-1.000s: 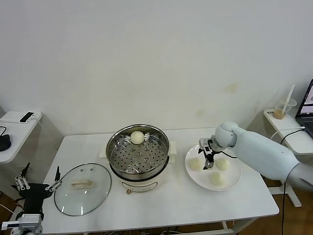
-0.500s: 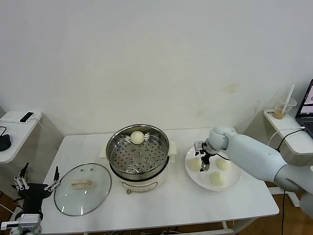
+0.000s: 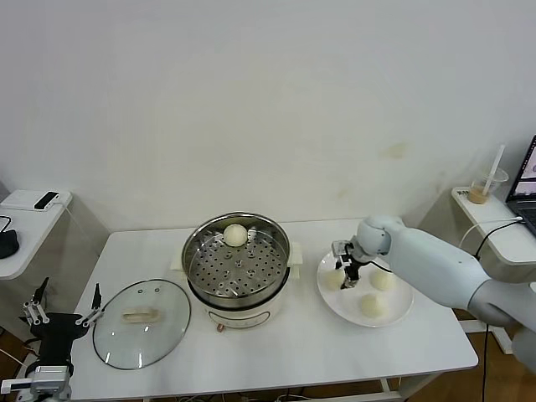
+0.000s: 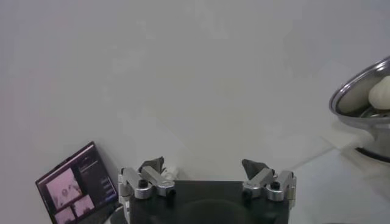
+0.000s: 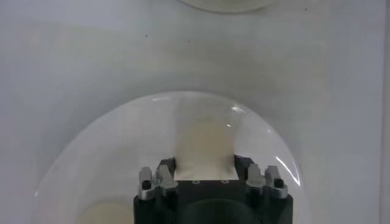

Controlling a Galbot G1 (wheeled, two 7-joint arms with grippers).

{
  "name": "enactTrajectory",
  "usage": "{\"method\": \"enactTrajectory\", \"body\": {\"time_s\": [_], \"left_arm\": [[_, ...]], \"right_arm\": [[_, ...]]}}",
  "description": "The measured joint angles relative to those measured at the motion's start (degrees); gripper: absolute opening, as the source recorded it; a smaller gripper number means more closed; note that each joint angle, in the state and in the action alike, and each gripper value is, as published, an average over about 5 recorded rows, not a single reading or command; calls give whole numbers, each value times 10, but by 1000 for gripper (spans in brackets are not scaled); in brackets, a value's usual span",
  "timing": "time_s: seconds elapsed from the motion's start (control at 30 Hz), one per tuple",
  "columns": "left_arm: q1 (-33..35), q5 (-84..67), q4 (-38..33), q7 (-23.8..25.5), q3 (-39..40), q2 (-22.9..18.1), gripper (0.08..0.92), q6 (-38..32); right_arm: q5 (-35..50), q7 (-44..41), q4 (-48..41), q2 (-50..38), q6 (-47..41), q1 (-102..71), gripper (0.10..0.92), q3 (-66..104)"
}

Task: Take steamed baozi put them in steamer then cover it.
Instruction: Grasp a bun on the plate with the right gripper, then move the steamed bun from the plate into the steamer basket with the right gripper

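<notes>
The baozi, still down on the white plate, will be let go by my right gripper on the steamer's perforated tray (image 3: 209, 260), close to the rim that faces the glass cover.
The steamer (image 3: 237, 260) stands mid-table with one steamed baozi (image 3: 235, 235) on its perforated tray. To its left the glass cover (image 3: 140, 322) lies flat on the table. On the white plate (image 3: 404, 303) lie three baozi. My right gripper (image 3: 345, 270) is down on the plate, shut on the baozi (image 3: 335, 279) nearest the steamer. In the right wrist view that baozi (image 5: 204, 143) is squeezed between the gripper's (image 5: 204, 164) fingers. My left gripper (image 3: 63, 318) hangs open and empty beside the table's left end.
A second baozi (image 3: 381, 280) and a third (image 3: 369, 306) lie close to the right gripper. A side table with a phone (image 3: 43, 200) stands at the left. At the right, another side table holds a cup (image 3: 486, 186) and a laptop (image 3: 528, 180).
My right gripper has shifted slightly towards the steamer and closed its fingers on the baozi. The left arm has stayed put.
</notes>
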Motion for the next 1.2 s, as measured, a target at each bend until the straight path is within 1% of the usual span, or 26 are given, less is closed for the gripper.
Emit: {"method": "enactTrajectory", "body": {"time_s": [0.43, 0.73, 0.97, 1.2], "left_arm": [[-5, -1, -1, -1, 6, 4, 823, -1], [-7, -1, -5, -1, 13, 10, 823, -1], [-14, 0, -5, -1, 16, 9, 823, -1], [-21, 2, -7, -1, 15, 5, 823, 2]], "right_arm": [[38, -23, 52, -43, -10, 82, 568, -14], [114, -14, 108, -53, -33, 210, 576, -60], [200, 14, 141, -14, -73, 284, 577, -100], [263, 46, 142, 67, -112, 302, 577, -127]]}}
